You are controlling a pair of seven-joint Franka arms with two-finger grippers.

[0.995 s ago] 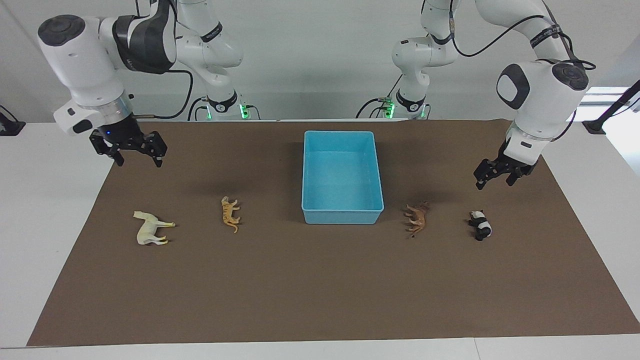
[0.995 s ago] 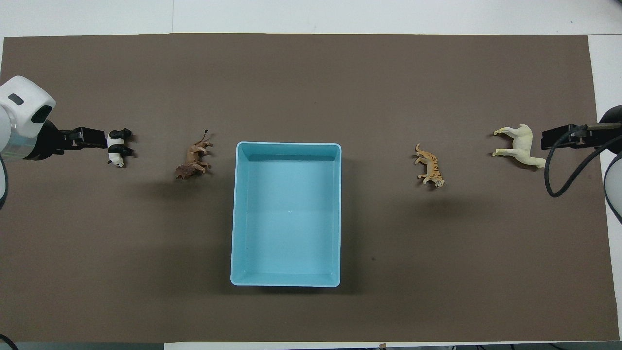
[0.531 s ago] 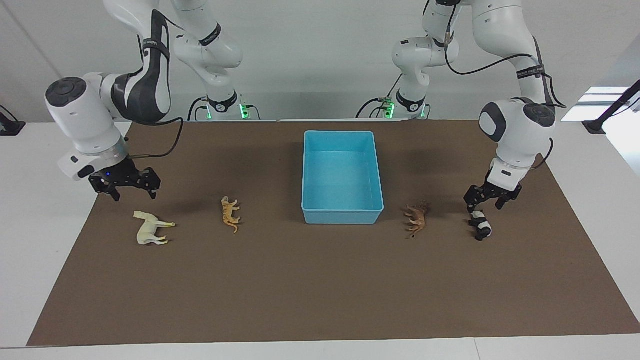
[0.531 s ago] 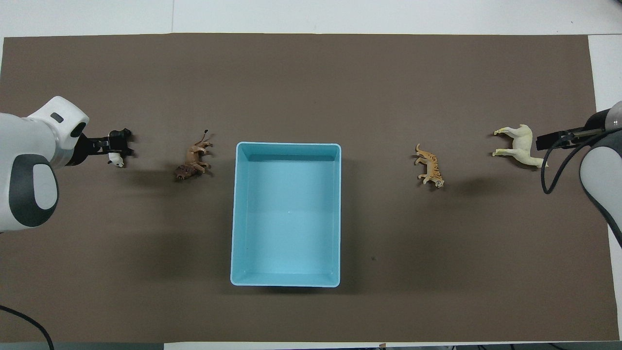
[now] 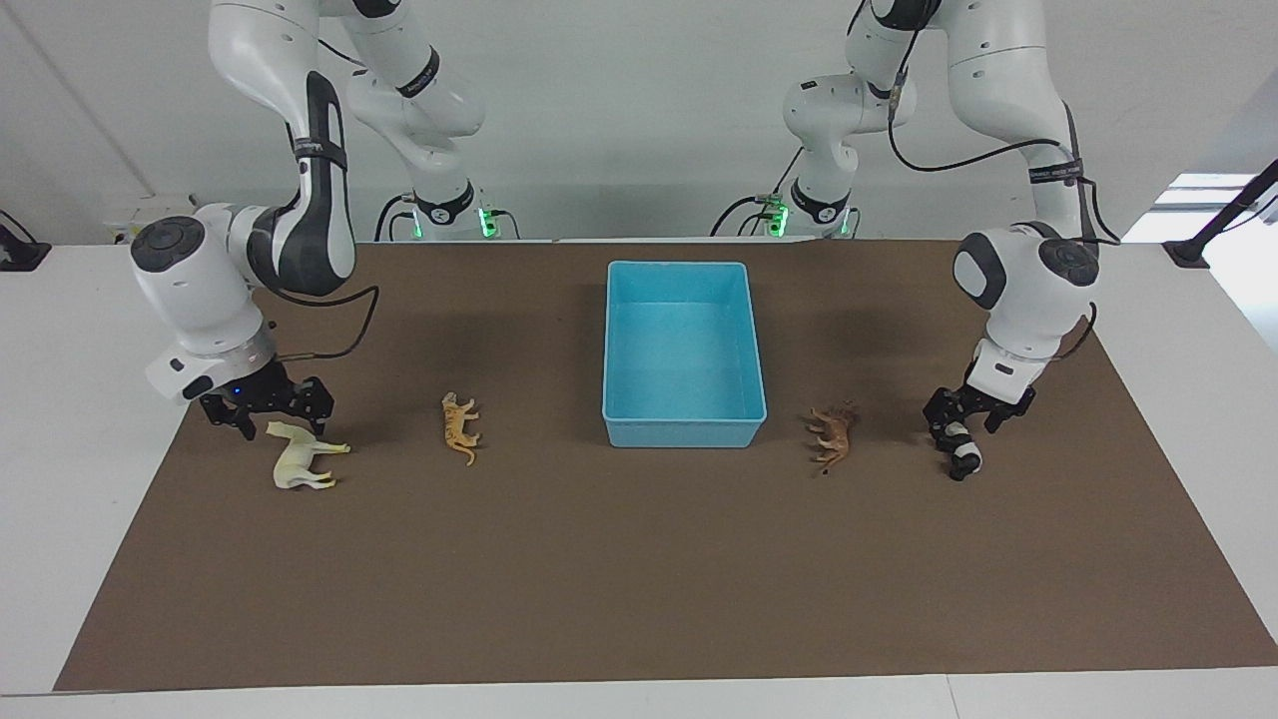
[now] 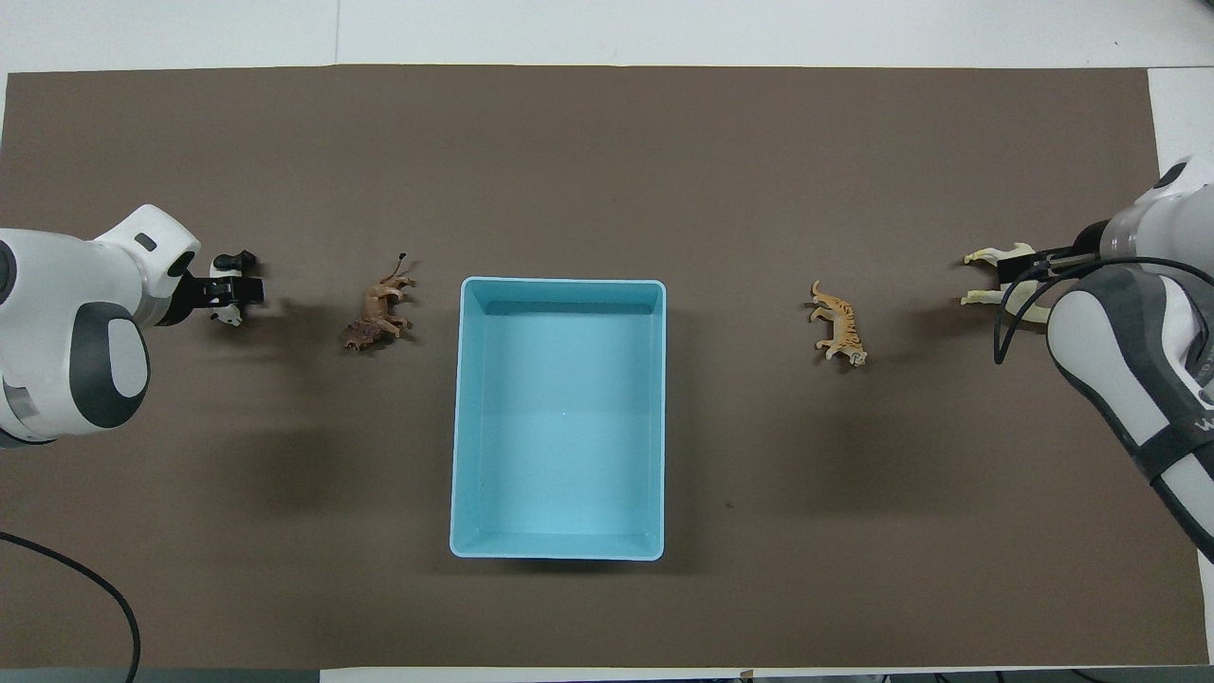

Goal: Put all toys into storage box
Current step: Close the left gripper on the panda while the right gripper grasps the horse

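Note:
Two ends stick out beside the fingers of my right gripper. I need to close that gripper between them, on the middle of the cream horse's body (image 6: 1008, 272).
The light blue storage box (image 5: 684, 434) (image 6: 558, 547) stands mid-table with nothing in it. Four toys lie on the mat in a row, level with the end of the box farthest from the robots. Toward the right arm's end are the cream horse (image 5: 297, 459) (image 6: 986, 254) and the orange tiger (image 5: 459, 424) (image 6: 839, 332). Toward the left arm's end are the brown lion (image 5: 834, 436) (image 6: 379, 313) and the panda (image 5: 964, 457) (image 6: 233, 258). My left gripper (image 5: 963, 424) (image 6: 223, 289) is open, low over the panda, a finger on each side. My right gripper (image 5: 275, 417) (image 6: 1029, 270) is open, low over the middle of the horse's body.
A brown mat (image 5: 639, 579) covers most of the white table. The right arm's black cable (image 6: 1005, 327) hangs beside the horse. The arms' bases stand at the robots' edge of the table.
Both arms have come down from well above the mat. The left gripper now straddles the panda, the right one sits just over the horse. No toy has moved.

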